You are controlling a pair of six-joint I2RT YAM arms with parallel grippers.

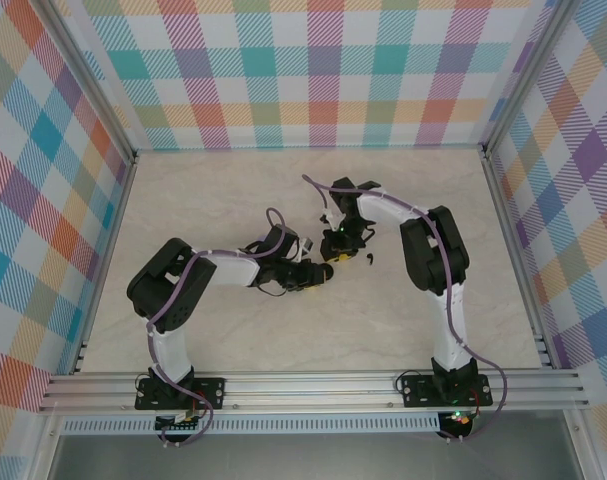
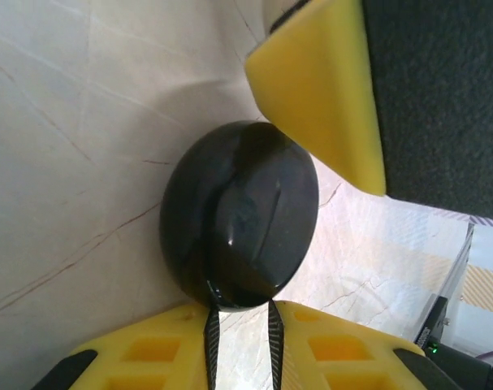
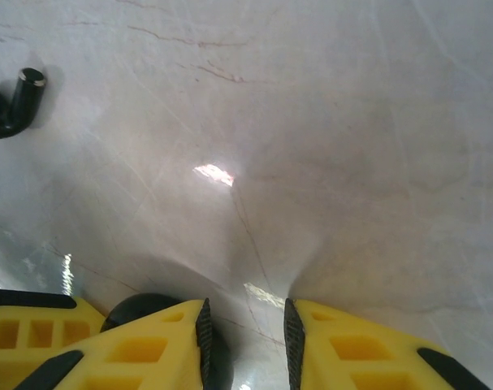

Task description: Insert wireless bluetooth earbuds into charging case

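Next, I open my left gripper wide, as the charging case is too big for its narrow finger gap, and take its body (image 2: 240,215) while my right gripper braces the case's side.
A glossy black round charging case (image 2: 240,215) lies shut on the marble table, right in front of my left gripper (image 2: 242,313). That gripper's jaws are a narrow gap apart with only table between them, and the tips sit at the case's near edge. My right gripper (image 3: 246,313) is open over bare table. The same case (image 3: 136,313) peeks out behind its left finger (image 3: 149,349). One black earbud (image 3: 10,106) lies on the table farther off, up and left of it. The pale lilac earbuds are out of view. Both grippers (image 1: 321,272) (image 1: 340,243) meet mid-table.
A yellow finger of the right gripper (image 2: 319,89) hangs close over the far side of the case. The left gripper's finger (image 3: 27,333) crowds the right wrist view's lower left. Plaid walls (image 1: 313,70) and an aluminium frame (image 1: 313,385) ring the table.
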